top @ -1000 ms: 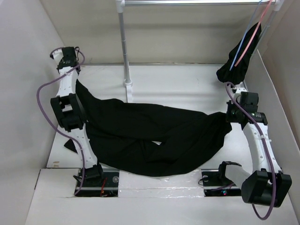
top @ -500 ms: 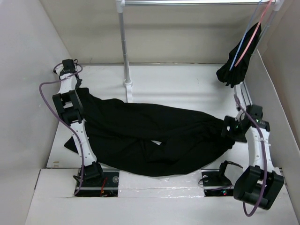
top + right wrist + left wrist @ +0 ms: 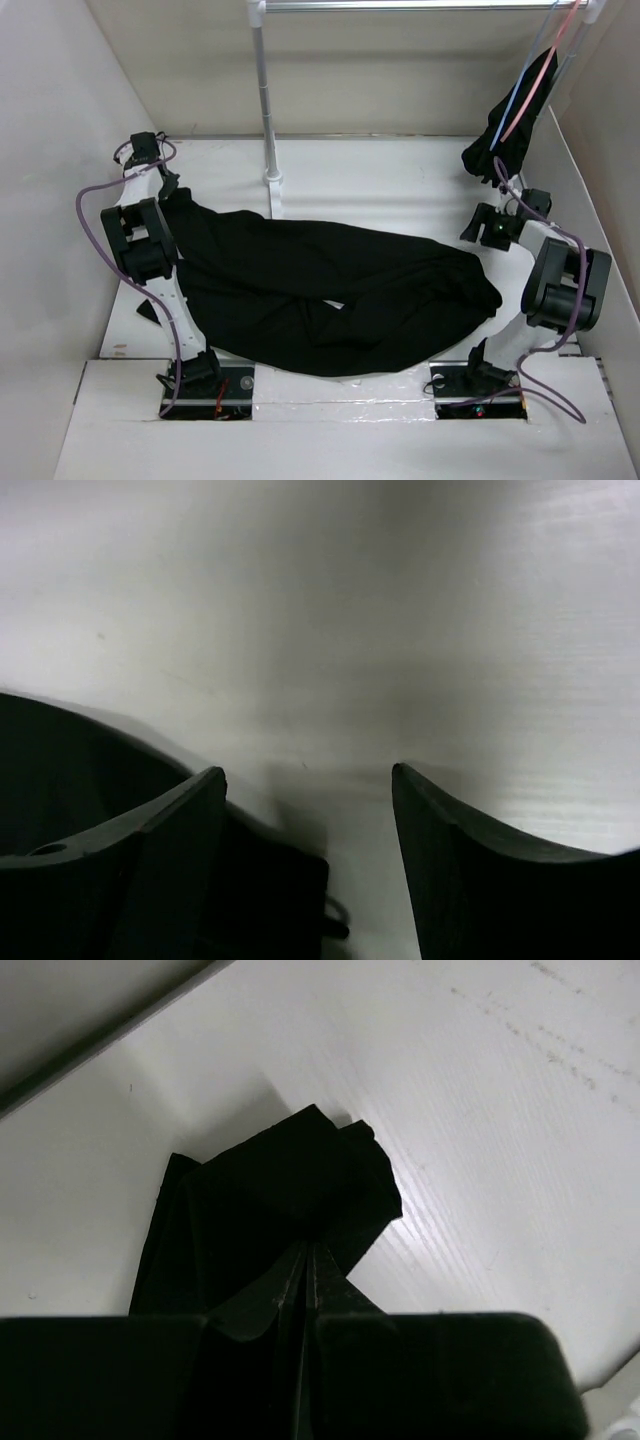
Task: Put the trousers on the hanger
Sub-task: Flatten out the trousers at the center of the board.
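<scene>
The trousers' far edge droops short of my open right fingers, so they should return, pinch the trousers' corner [image 3: 476, 259] and straighten that edge.
The black trousers [image 3: 330, 290] lie spread across the table, legs running from left to right. My left gripper [image 3: 165, 185] is at the back left, shut on an edge of the trousers [image 3: 300, 1180], and a corner of fabric sticks out past its fingertips [image 3: 310, 1250]. My right gripper [image 3: 480, 228] stands open over bare table just beyond the right end of the trousers, with nothing between its fingers [image 3: 305, 770]. Black fabric [image 3: 60, 770] shows at the lower left of the right wrist view. The light-blue hanger [image 3: 522, 75] hangs from the rail at the back right.
A pink hanger [image 3: 540, 75] carrying a small black bunched garment [image 3: 505, 130] hangs beside the blue one. The rack's upright pole [image 3: 267, 100] stands at the back middle on its base [image 3: 272, 182]. White walls [image 3: 60, 200] close in both sides.
My right gripper opened and let go of the trousers' right end, which now lies on the table. The right arm folded back toward the back right. My left gripper shifted slightly nearer with the fabric.
</scene>
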Tool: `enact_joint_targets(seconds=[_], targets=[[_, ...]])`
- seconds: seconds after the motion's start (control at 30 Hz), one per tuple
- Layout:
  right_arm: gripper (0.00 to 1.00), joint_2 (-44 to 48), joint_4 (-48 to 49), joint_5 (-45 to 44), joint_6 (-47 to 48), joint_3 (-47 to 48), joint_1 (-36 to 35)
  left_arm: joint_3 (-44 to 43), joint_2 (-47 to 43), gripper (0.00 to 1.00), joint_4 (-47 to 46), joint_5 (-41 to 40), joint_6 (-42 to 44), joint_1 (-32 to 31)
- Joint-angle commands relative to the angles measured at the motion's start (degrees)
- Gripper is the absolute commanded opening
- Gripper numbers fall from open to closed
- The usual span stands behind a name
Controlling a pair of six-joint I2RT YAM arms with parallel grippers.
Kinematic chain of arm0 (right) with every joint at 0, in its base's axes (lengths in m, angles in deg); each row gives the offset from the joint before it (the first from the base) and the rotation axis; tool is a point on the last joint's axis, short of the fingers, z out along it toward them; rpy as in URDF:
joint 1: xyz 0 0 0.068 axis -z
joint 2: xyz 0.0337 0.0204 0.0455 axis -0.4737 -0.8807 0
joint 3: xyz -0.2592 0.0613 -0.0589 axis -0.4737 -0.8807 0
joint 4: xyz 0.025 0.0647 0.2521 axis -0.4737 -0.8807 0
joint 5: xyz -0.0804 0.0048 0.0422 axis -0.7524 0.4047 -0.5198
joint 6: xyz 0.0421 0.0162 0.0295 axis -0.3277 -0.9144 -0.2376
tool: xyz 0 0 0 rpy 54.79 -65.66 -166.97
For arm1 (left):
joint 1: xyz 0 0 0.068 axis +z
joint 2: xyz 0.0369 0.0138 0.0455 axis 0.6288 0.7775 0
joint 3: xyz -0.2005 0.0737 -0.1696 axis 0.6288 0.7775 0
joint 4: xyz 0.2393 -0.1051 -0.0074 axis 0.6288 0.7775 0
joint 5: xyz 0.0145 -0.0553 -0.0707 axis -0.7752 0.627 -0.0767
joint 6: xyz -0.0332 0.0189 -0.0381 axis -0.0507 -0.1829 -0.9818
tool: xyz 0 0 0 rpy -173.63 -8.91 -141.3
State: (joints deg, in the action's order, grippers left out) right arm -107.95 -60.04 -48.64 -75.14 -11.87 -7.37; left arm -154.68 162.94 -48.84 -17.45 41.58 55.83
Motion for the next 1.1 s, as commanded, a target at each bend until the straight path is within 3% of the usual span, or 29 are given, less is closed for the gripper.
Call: enact_joint_targets(seconds=[0.0,0.03,0.1,0.13,0.2,0.3,0.33,0.4,0.57,0.7,0.87,0.9,0.93,1.03,1.07], targets=[[0.72,-0.7,8.5,5.0,-2.6,-2.0,-2.2,1.2,-5.1,0.0,-1.4,-0.3,1.3,-0.9],[0.6,-1.0,9.0,5.3,-2.7,-2.8,-2.9,1.2,-5.4,0.0,-1.1,-0.7,1.5,-0.9],[0.5,-1.4,8.8,6.0,-5.7,-3.7,-3.5,1.5,-5.8,0.0,-0.8,-0.7,1.6,-0.9],[0.36,-1.3,9.2,6.7,-6.4,-5.2,-3.5,1.9,-6.8,0.0,-0.8,-0.5,1.5,-0.9],[0.34,-0.1,8.5,7.6,-7.7,-6.2,-3.5,2.8,-7.6,0.0,-1.4,-0.5,1.9,-1.4],[0.61,5.1,0.9,2.1,-4.9,-5.1,-3.5,3.1,-8.8,0.0,-1.2,-0.8,2.8,-1.4],[0.8,6.8,-1.6,0.4,-4.5,-4.9,-3.5,3.1,-9.3,0.0,-1.2,-0.8,3.1,-1.4],[0.9,11.2,-2.1,-1.7,-3.5,-5.0,-1.9,3.3,-9.7,0.0,-1.2,-0.6,3.5,-1.4],[0.84,13.7,-6.1,-7.4,-0.8,-4.3,0.2,4.7,-10.3,0.0,-2.1,0.8,3.0,-1.4],[0.82,13.1,-6.1,-4.7,-0.9,-7.0,0.2,6.3,-10.7,0.0,-2.9,1.5,2.6,-1.4],[0.62,10.0,0.5,0.4,-2.0,-9.2,0.7,7.3,-11.4,0.0,-3.3,1.5,2.6,-1.4],[0.54,9.1,1.7,1.3,-2.6,-9.1,0.7,7.7,-11.4,0.0,-3.3,1.5,2.6,-1.4],[0.32,7.5,3.6,2.5,-2.6,-8.7,0.7,7.7,-11.6,0.0,-3.1,1.5,2.6,-1.4],[0.05,11.4,7.2,2.1,-5.1,-8.6,0.7,8.3,-12.4,0.0,-2.9,1.4,2.5,-1.4],[0.02,14.0,7.2,0.0,-4.9,-8.6,-0.2,8.4,-13.1,0.0,-2.8,1.4,2.5,-1.4]])
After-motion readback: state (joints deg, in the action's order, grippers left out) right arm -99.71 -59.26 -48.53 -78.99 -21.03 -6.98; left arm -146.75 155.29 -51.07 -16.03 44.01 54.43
